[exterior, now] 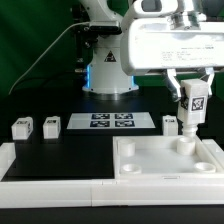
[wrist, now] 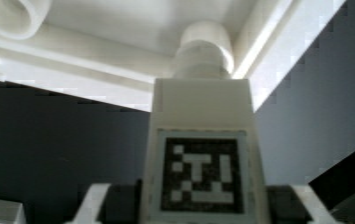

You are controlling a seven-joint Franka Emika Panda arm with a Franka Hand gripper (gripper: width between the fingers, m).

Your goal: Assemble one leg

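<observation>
My gripper is going to release the leg upright in the white tabletop's front corner hollow (exterior: 206, 167) (wrist: 204, 38), farthest from the two legs lying at the left.
My gripper (exterior: 190, 98) is shut on a leg (exterior: 191, 108), a white block-shaped peg with a black-and-white tag. It holds the leg upright with its lower end above the large white tabletop (exterior: 150, 168), near the tabletop's right edge. In the wrist view the leg (wrist: 204, 140) fills the middle between my fingers (wrist: 103, 203), its tag facing the camera and its round end toward the tabletop (wrist: 103, 50). Three more legs lie on the table: two at the exterior view's left (exterior: 21, 128) (exterior: 50, 125) and one (exterior: 170, 123) behind the tabletop.
The marker board (exterior: 110, 122) lies flat at the back middle of the black table, in front of the arm's base (exterior: 108, 75). A white raised border (exterior: 40, 165) runs along the table's front and left edges.
</observation>
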